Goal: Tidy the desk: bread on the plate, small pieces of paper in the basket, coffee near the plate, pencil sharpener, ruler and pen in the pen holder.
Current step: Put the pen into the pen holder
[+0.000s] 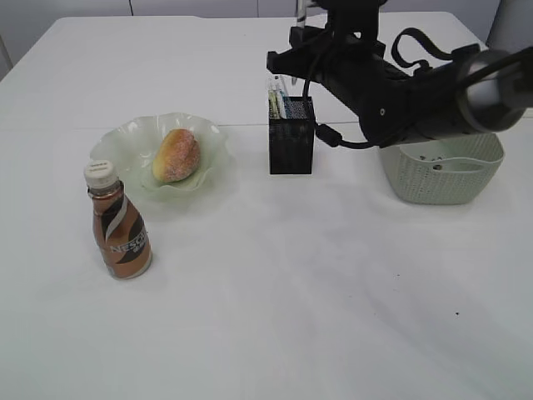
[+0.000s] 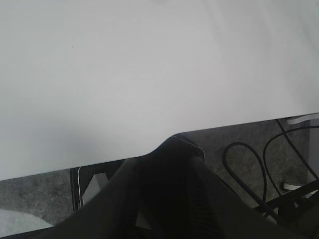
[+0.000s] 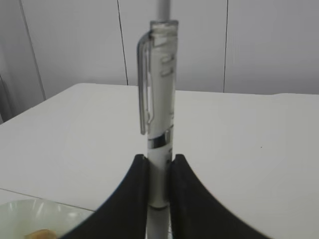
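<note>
The robot's right gripper will release the white pen in the black pen holder (image 1: 300,107), next to the ruler toward the basket. The pen is now upright just above the holder.
My right gripper (image 3: 159,162) is shut on a white pen (image 3: 160,99) with a clear clip and holds it upright. In the exterior view this gripper (image 1: 303,37) hangs just above the black pen holder (image 1: 291,142), and the pen's upper part (image 1: 301,10) shows at the top edge, its lower end below the fingers. A ruler (image 1: 279,98) stands in the holder. The bread (image 1: 176,156) lies on the pale green plate (image 1: 117,135). The coffee bottle (image 1: 119,227) stands upright in front of the plate. My left gripper (image 2: 172,164) hangs well above the table's edge, open and empty. Pencil sharpener and paper pieces are hidden.
A pale green basket (image 1: 441,171) stands right of the pen holder, partly under my right arm (image 1: 416,96). The plate's rim (image 3: 30,216) shows at the lower left of the right wrist view. Cables (image 2: 249,164) lie on the floor beside the table's edge.
</note>
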You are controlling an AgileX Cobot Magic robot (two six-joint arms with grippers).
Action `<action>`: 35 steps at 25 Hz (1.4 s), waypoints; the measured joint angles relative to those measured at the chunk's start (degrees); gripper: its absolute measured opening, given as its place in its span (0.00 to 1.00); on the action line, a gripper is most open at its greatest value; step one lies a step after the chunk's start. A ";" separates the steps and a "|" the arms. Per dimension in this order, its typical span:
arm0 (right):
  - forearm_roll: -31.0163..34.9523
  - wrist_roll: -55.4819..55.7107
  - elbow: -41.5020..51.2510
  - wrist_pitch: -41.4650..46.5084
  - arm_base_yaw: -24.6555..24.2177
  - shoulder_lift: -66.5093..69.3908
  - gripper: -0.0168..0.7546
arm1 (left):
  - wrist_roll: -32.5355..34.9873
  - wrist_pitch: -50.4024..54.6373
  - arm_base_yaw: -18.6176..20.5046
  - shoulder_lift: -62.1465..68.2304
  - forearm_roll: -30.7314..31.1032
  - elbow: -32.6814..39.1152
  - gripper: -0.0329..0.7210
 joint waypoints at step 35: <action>-0.37 -1.65 -12.15 13.78 -4.55 12.28 0.12 | 0.00 0.00 0.00 0.00 0.00 0.00 0.36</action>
